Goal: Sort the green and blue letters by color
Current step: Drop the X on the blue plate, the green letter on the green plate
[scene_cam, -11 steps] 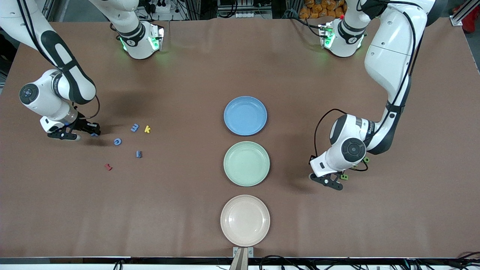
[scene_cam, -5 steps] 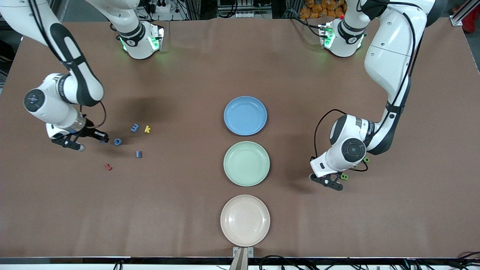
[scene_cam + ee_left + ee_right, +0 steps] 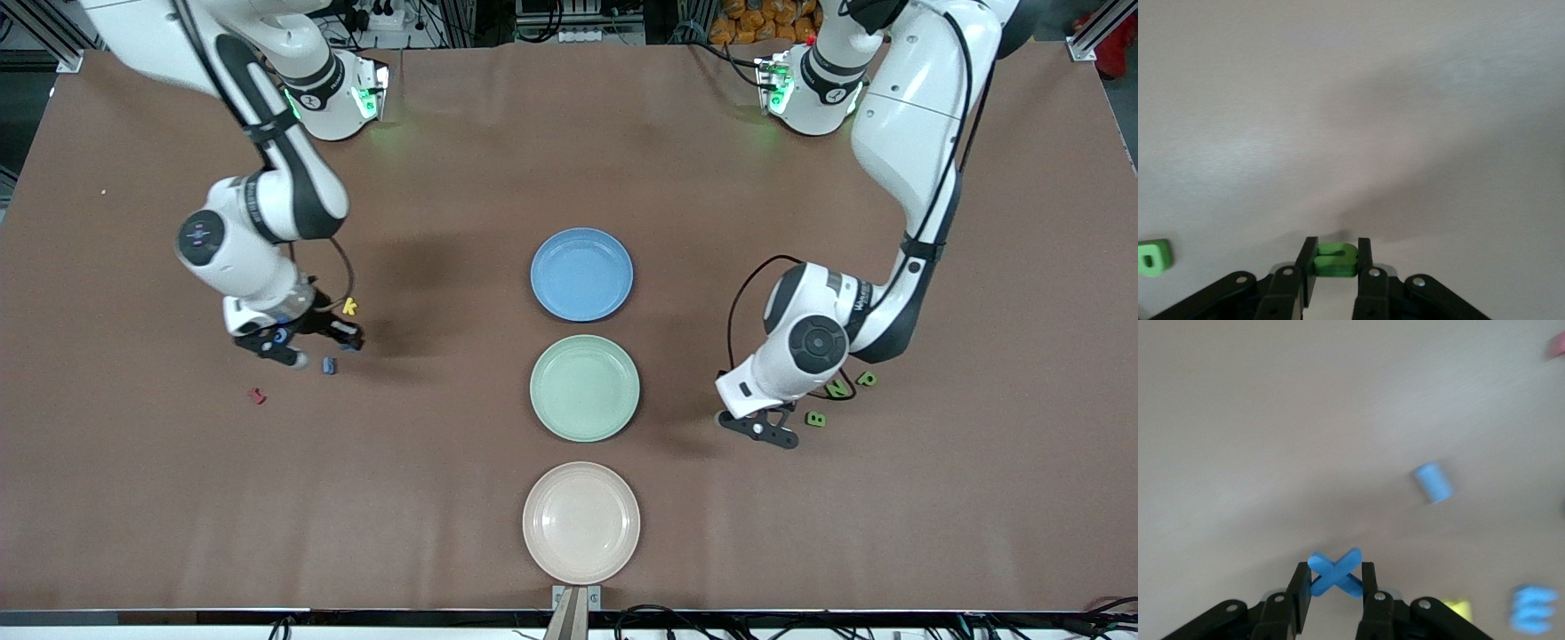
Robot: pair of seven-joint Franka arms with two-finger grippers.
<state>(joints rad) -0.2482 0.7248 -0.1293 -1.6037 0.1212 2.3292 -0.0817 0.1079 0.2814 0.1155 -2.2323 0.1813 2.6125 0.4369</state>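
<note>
I need to use my left gripper to put the green letter down in the middle of the green plate (image 3: 581, 391).
My right gripper (image 3: 1335, 577) is shut on a blue X (image 3: 1335, 572). In the front view it (image 3: 347, 341) hangs low over the loose blue letters. A blue O (image 3: 280, 336) shows under the hand. Another blue letter (image 3: 329, 365) lies just nearer the camera. A blue E (image 3: 1531, 618) shows only in the right wrist view. My left gripper (image 3: 1335, 259) is shut on a green letter (image 3: 1335, 259). It (image 3: 768, 425) is low over the table between the green plate (image 3: 584, 388) and the green B (image 3: 815, 418), N (image 3: 837, 388) and P (image 3: 867, 379).
The blue plate (image 3: 581, 274), the green plate and a pale pink plate (image 3: 581, 522) stand in a row mid-table, all bare. A yellow k (image 3: 350, 307) lies by the right hand. A dark red letter (image 3: 257, 396) lies nearer the camera.
My right gripper has carried the blue X from the right arm's end of the table toward the plates, over the blue letters. My left gripper has shifted slightly toward the green plate.
</note>
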